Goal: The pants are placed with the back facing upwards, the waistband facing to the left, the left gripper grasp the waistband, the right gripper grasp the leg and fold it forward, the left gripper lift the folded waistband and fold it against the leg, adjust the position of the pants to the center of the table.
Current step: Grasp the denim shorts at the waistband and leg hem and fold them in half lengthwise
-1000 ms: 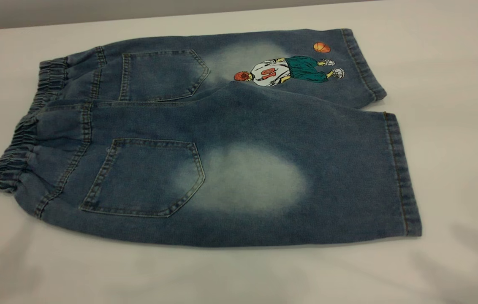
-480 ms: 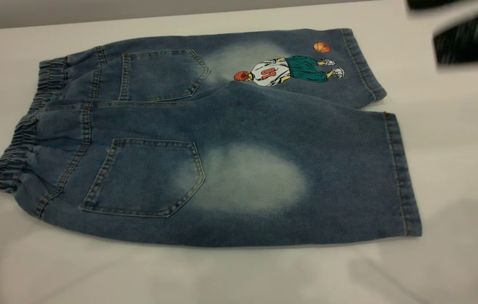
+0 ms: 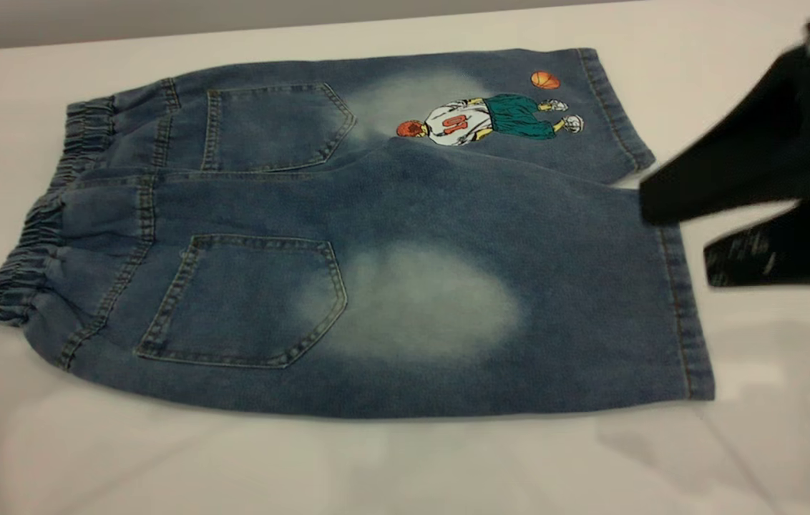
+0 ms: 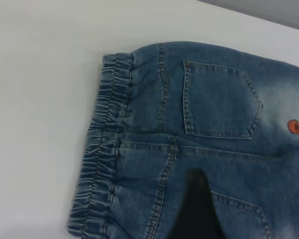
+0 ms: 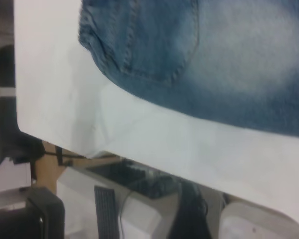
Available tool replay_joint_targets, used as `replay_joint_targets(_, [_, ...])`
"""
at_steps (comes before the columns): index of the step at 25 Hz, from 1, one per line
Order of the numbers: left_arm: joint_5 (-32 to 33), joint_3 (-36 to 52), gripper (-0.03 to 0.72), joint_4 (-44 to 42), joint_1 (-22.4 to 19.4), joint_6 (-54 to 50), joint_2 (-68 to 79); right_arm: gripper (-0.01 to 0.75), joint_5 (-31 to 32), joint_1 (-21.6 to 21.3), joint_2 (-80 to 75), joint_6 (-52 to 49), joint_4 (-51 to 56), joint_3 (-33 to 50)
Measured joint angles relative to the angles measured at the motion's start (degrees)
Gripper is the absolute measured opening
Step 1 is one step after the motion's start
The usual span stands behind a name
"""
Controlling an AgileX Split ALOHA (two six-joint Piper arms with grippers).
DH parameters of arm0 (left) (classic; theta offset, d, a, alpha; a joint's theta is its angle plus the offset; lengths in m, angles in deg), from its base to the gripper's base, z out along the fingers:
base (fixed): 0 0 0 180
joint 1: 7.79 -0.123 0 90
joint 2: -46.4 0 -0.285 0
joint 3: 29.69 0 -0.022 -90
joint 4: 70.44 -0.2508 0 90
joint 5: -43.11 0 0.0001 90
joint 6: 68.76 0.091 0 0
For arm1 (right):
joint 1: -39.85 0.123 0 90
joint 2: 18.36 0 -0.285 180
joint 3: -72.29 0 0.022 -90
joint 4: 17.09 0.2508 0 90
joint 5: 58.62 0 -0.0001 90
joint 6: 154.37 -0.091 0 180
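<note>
The robot's right gripper needs to next go to the near corner of the plain leg's hem (image 3: 695, 369) on the pants and close there.
The pants (image 3: 376, 214) lie flat on the white table (image 3: 376, 472), back pockets up. Their ruched waistband (image 3: 36, 243) points left. The plain leg (image 3: 555, 300) with the pale oval is nearest the camera, and the printed leg lies behind it. My right gripper (image 3: 684, 239) reaches in from the right, open, with its upper fingertip over the far corner of the plain leg's hem (image 3: 684, 322) and nothing between its fingers. In the left wrist view the waistband (image 4: 102, 149) and a back pocket (image 4: 219, 102) lie below, with a dark part of my left gripper (image 4: 195, 211) over the denim.
In the right wrist view the table's edge (image 5: 139, 149) runs close beside the pants (image 5: 214, 59). Beyond it are a patch of wood-coloured floor (image 5: 47, 172) and a keyboard (image 5: 105, 214). Bare tabletop surrounds the pants on all sides.
My right gripper has come in from the upper right and dropped down and leftward to the plain leg's hem. The pants have not moved.
</note>
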State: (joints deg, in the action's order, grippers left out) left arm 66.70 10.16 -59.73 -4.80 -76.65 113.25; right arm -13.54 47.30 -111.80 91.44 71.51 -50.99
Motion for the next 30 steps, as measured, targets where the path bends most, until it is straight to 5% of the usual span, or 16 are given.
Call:
replay_joint_targets(14, [0.57,0.00,0.486,0.00,0.00,-0.05,0.00,0.465,5.76,-0.20,-23.88,19.14,11.66,-0.07])
replay_joint_targets(21, [0.51,0.00,0.486,0.00,0.00,0.18,0.00,0.465,10.64,-7.08,-28.85,21.49,11.50,-0.54])
replay_joint_targets(30, [0.45,0.00,0.486,-0.12,0.00,0.31,0.00,0.465,6.62,-8.63,-34.92,23.05,11.63,0.00])
